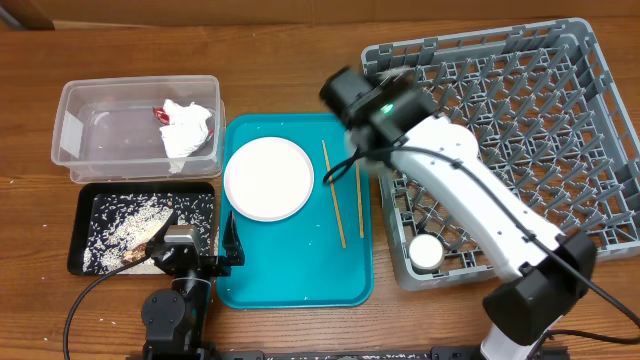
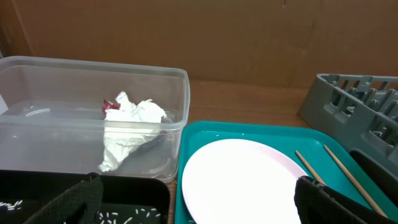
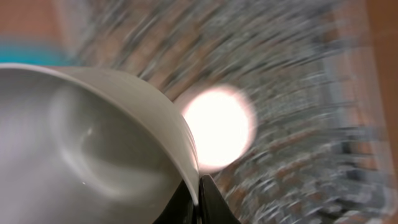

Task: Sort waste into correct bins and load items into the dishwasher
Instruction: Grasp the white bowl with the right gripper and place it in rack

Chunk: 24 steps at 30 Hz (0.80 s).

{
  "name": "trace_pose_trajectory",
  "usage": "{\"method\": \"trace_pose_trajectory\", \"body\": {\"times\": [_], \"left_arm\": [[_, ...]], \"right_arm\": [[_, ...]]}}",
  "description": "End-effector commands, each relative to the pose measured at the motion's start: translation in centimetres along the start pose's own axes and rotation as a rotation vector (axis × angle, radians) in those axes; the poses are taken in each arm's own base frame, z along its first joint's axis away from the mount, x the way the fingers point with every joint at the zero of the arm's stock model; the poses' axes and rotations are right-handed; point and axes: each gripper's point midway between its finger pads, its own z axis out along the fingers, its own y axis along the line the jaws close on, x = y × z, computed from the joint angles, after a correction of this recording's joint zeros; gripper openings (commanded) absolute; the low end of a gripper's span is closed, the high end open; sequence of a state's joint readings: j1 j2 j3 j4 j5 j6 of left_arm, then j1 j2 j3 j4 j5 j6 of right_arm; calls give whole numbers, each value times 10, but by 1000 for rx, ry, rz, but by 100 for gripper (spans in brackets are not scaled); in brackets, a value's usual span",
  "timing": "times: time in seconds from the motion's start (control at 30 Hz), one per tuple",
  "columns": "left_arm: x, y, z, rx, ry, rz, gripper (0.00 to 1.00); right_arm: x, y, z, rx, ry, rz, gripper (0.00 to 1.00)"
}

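Next, my right gripper lets go of the white bowl on the empty pegs (image 1: 540, 138) just past the middle of the grey dish rack.
My right gripper (image 3: 199, 199) is shut on the rim of a white bowl (image 3: 93, 137); the view behind it is blurred. In the overhead view that gripper (image 1: 372, 100) is over the left edge of the grey dish rack (image 1: 520, 60), with the bowl hidden under it. A small white cup (image 1: 427, 252) sits in the rack's near left corner. A white plate (image 1: 268, 178) and two chopsticks (image 1: 333, 193) lie on the teal tray (image 1: 300, 285). My left gripper (image 2: 199, 205) is open and empty, raised at the near edge between the black tray (image 1: 85, 262) and the plate (image 2: 242, 180).
The clear tub (image 1: 75, 140) holds the crumpled napkin (image 1: 185, 130) and the red wrapper (image 1: 160, 114). The black tray holds rice and brown scraps (image 1: 135, 225). The right arm (image 1: 480, 210) crosses over the rack's left side.
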<state>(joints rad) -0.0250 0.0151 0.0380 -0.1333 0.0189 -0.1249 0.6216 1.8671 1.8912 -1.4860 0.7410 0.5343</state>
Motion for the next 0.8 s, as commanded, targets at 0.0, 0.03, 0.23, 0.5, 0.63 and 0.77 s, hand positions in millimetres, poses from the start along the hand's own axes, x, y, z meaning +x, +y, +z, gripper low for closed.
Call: {"method": "trace_pose_trajectory", "body": {"times": [0.0, 0.03, 0.23, 0.5, 0.63, 0.77], "left_arm": [[0, 0, 0, 3, -8, -10, 100], [0, 0, 0, 3, -8, -10, 100], [0, 0, 0, 3, -8, -10, 100], [0, 0, 0, 3, -8, -10, 100], [0, 0, 0, 3, -8, -10, 100], [0, 0, 0, 3, -8, -10, 100]], "right_arm": [[-46, -92, 0, 353, -225, 264, 4], [-44, -109, 14, 390, -190, 288, 4], [-4, -199, 80, 607, 14, 363, 4], [50, -242, 129, 688, 192, 432, 4], [65, -229, 142, 687, 212, 394, 4], [72, -216, 149, 677, 212, 347, 4]]}}
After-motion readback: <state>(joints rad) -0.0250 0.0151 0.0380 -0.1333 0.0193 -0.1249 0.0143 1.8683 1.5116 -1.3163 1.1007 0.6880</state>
